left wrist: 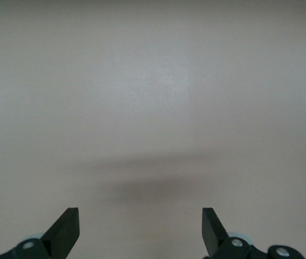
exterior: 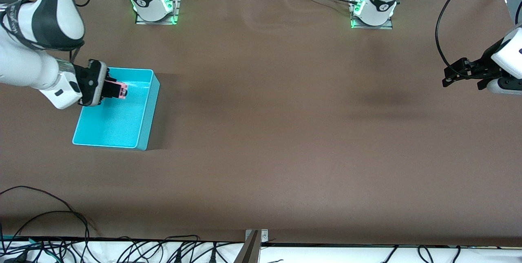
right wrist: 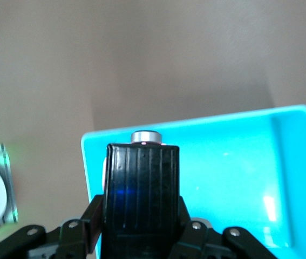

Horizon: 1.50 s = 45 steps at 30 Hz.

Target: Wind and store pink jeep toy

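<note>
My right gripper needs to release the pink jeep toy inside the cyan bin's corner [exterior: 127, 94] [right wrist: 150, 194] nearest to the robots' bases.
My right gripper [exterior: 116, 90] is shut on the pink jeep toy [exterior: 119, 89] and holds it in the air over the cyan bin [exterior: 143, 124], above the part of the bin closest to the robots' bases. In the right wrist view the jeep's black ribbed roof [right wrist: 141, 189] fills the space between the fingers, with the cyan bin [right wrist: 239, 156] below it. My left gripper [exterior: 454, 76] hangs open and idle above bare table at the left arm's end. Nothing lies between its fingers [left wrist: 66, 229].
The brown table cover [exterior: 285, 132] spreads from the bin toward the left arm's end. Both arm bases [exterior: 155, 4] stand along the edge by the robots. Black cables [exterior: 53, 222] trail along the edge nearest the front camera.
</note>
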### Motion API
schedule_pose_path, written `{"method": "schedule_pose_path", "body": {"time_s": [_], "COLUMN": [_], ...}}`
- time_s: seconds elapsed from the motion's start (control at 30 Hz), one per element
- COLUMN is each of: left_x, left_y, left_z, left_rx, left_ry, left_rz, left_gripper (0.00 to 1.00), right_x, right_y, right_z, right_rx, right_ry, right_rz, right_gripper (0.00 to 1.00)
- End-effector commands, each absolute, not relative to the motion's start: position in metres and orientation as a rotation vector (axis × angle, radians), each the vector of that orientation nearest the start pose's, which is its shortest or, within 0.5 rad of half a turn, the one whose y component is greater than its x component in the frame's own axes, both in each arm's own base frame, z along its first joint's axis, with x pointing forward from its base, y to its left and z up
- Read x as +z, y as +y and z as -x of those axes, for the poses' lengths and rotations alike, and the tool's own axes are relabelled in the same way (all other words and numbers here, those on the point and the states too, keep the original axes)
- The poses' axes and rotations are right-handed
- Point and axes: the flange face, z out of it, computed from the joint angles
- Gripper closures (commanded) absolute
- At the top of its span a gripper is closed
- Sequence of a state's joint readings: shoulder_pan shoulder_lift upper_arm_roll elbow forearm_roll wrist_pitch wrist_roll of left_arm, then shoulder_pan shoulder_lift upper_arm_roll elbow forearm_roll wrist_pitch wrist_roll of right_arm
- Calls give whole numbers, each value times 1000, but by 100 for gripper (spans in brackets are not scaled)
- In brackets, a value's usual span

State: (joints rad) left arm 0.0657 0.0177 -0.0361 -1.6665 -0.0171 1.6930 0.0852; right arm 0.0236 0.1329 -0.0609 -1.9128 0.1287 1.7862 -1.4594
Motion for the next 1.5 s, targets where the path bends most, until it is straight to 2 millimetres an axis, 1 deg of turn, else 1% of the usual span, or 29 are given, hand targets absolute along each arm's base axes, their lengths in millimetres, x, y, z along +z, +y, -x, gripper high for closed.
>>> {"method": "schedule_pose_path", "body": {"time_s": [0.0, 0.07, 0.2, 0.3, 0.43, 0.57, 0.63, 0.67, 0.73, 0.77, 0.97, 1.0, 1.07, 1.17, 1.2, 1.23, 1.27, 1.33, 1.37, 1.43, 1.47], "left_x": [586, 587, 587, 587, 587, 587, 587, 587, 587, 586, 587, 586, 587, 586, 587, 587, 587, 587, 586, 586, 587], "left_y": [13, 12, 12, 12, 12, 12, 12, 12, 14, 14, 13, 13, 14, 13, 12, 12, 12, 12, 12, 12, 12], "left_z": [-572, -572, -572, -572, -572, -572, -572, -572, -572, -572, -572, -572, -572, -572, -572, -572, -572, -572, -572, -572, -572], "left_rx": [-30, -32, -32, -32, -32, -32, -32, -32, -32, -30, -32, -30, -32, -30, -32, -32, -32, -32, -30, -30, -32], "left_ry": [95, 97, 97, 97, 97, 97, 97, 97, 92, 92, 95, 95, 92, 95, 97, 97, 97, 97, 97, 97, 97], "left_rz": [3169, 3169, 3169, 3169, 3169, 3169, 3169, 3169, 3169, 3169, 3169, 3169, 3169, 3169, 3169, 3169, 3169, 3169, 3169, 3169, 3169], "left_gripper": [0, 0, 0, 0, 0, 0, 0, 0, 0, 0, 0, 0, 0, 0, 0, 0, 0, 0, 0, 0, 0], "right_x": [382, 367, 340, 318, 294, 272, 263, 256, 238, 223, 207, 204, 198, 198, 198, 197, 197, 191, 191, 190, 190], "right_y": [-32, -38, -41, -45, -53, -55, -63, -69, -80, -82, -92, -93, -94, -94, -94, -94, -94, -94, -93, -93, -93], "right_z": [-538, -533, -529, -525, -519, -513, -510, -507, -503, -501, -496, -495, -494, -494, -495, -494, -495, -493, -493, -493, -493], "right_rx": [100, 72, 3, -4, -26, -47, -56, -53, -64, -109, -112, -108, -100, -102, -104, -101, -101, -91, -91, -101, -104], "right_ry": [-1910, -1929, -1946, -1941, -1921, -1922, -1905, -1895, -1867, -1864, -1841, -1835, -1828, -1831, -1833, -1831, -1831, -1824, -1823, -1809, -1807], "right_rz": [2110, 2091, 2071, 2071, 2086, 2060, 2056, 2049, 2028, 1980, 1974, 1974, 1973, 1979, 1980, 1979, 1979, 1976, 1974, 1980, 1982], "right_gripper": [73, 73, 73, 72, 72, 71, 70, 70, 70, 67, 67, 66, 60, 52, 45, 34, 29, 26, 23, 14, 6]}}
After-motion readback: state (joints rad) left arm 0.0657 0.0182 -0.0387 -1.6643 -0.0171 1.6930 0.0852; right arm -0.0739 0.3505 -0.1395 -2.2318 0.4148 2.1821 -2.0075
